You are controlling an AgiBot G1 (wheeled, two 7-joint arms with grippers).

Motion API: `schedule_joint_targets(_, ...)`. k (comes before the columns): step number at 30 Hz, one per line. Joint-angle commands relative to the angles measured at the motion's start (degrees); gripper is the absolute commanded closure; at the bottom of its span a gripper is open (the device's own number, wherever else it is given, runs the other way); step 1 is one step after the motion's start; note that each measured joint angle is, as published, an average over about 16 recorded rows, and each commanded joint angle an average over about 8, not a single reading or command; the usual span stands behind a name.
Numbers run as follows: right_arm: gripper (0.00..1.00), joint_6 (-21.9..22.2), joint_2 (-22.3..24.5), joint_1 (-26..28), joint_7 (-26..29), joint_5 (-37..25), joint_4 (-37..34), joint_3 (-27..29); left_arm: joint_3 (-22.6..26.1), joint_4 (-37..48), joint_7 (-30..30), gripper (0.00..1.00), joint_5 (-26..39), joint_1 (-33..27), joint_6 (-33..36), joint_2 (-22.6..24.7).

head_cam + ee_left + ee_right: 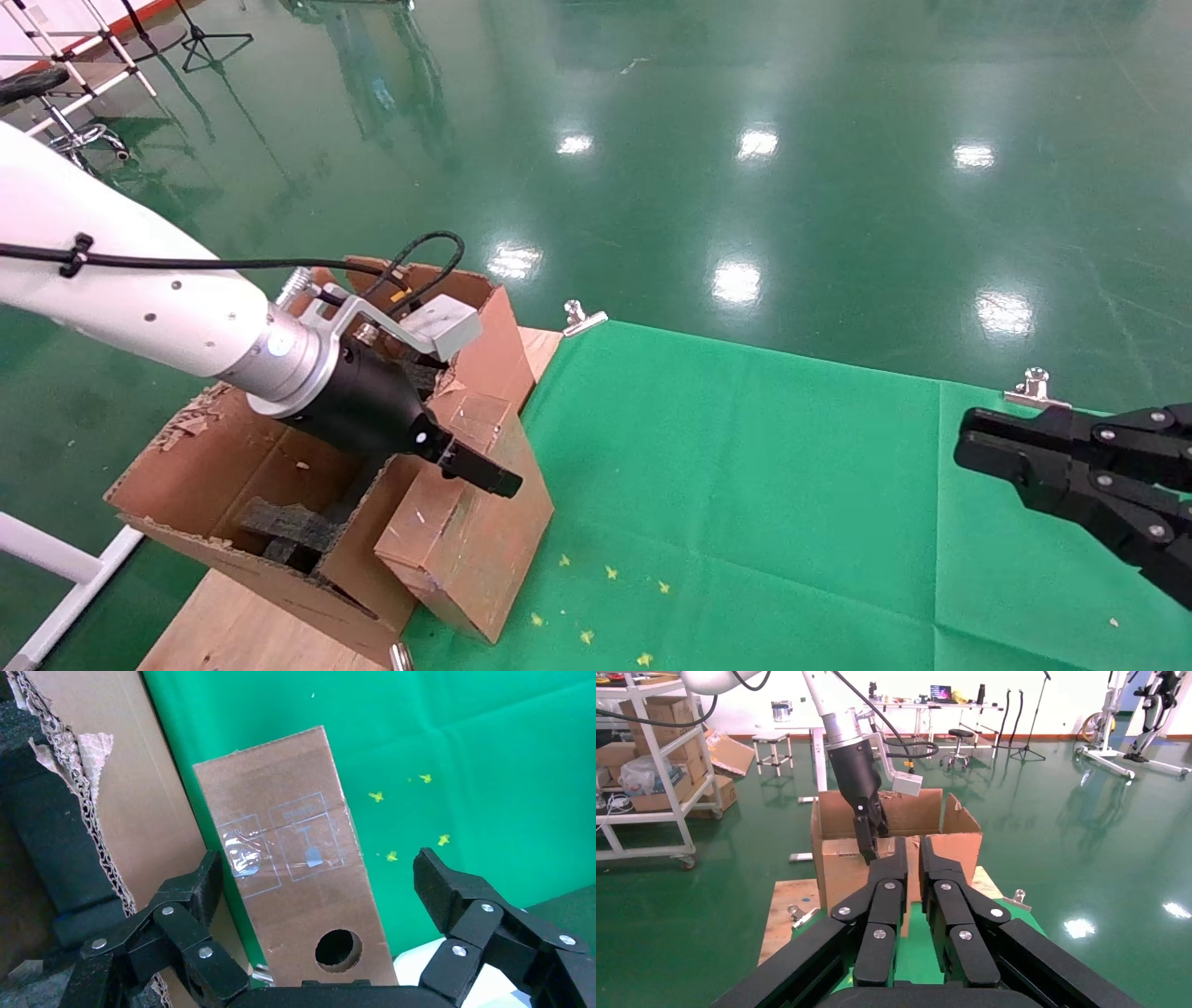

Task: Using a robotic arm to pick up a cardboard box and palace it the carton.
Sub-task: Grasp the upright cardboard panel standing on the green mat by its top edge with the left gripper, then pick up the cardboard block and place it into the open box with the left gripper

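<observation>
My left gripper is to close next across the narrow top side (444, 492) (309, 906) of the cardboard box, between the box's round hole and the blue prints.
The reddish-brown cardboard box (466, 550) stands upright on the green cloth, just beside the carton (186, 466) with a narrow gap between them. In the left wrist view its narrow edge (295, 874), with a round hole, lies between my open left gripper (320, 874). Both fingers stand apart from the box, with gaps on either side. In the head view the left gripper (484, 475) is at the box's upper end, next to the carton. Black foam (42, 832) shows inside the carton (119, 776). My right gripper (964, 445) hovers far right, shut and empty (912, 850).
The green cloth (745, 485) covers the table, held by metal clips (582, 317) at its far edge. Yellow scraps (605, 573) dot the cloth near the box. A wooden board (261, 634) carries the carton. Green floor lies beyond.
</observation>
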Motion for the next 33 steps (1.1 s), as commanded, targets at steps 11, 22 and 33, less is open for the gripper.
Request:
schedule_joint_targets(11, 0.00, -0.01, 0.00, 0.00, 0.00, 0.00, 0.00, 0.00, -0.31, 0.00, -0.02, 1.00, -0.10, 0.18, -0.08, -0.06)
schedule_joint_targets(22, 0.00, -0.01, 0.00, 0.00, 0.00, 0.00, 0.00, 0.00, -0.44, 1.10, 1.38, 1.00, -0.30, -0.52, -0.41, -0.03)
schedule_joint_targets(33, 0.00, -0.01, 0.00, 0.00, 0.00, 0.00, 0.00, 0.00, -5.24, 3.01, 10.40, 1.00, -4.42, -8.28, -1.98, -3.76)
